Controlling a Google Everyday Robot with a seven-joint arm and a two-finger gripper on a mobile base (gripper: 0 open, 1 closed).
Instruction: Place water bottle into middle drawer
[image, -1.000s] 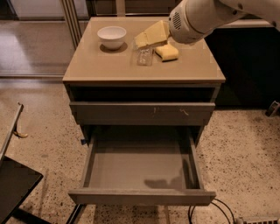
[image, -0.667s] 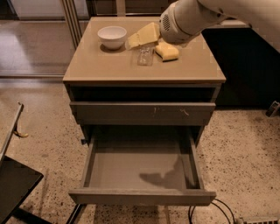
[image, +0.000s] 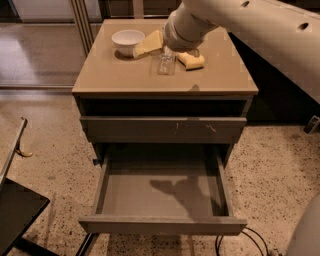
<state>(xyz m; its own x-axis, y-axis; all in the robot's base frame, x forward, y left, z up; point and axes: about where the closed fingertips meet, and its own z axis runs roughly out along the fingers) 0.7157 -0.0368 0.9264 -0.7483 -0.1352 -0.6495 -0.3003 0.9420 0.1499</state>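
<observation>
I will next close my gripper on the water bottle's middle (image: 166, 62), beside the yellow sponge.
The water bottle (image: 166, 63), small and clear, lies on the cabinet top (image: 125, 75) just left of the yellow sponge (image: 193, 60). My gripper (image: 149, 45) reaches in from the upper right and hangs low over the top, between the white bowl (image: 127, 40) and the bottle, just up and left of the bottle. It holds nothing that I can see. The middle drawer (image: 162, 225), with a plain front, is pulled out wide below; its grey floor is bare and carries the arm's shadow.
A closed drawer with a white-scratched front (image: 162, 129) sits above the open one, under a dark open slot. My white arm (image: 270, 30) fills the upper right. A dark frame (image: 15, 210) stands at the lower left. Cables (image: 240, 240) lie on the floor.
My arm has swung left over the cabinet top, bringing the gripper from above the sponge towards the bowl. The bottle, sponge and bowl have not moved.
</observation>
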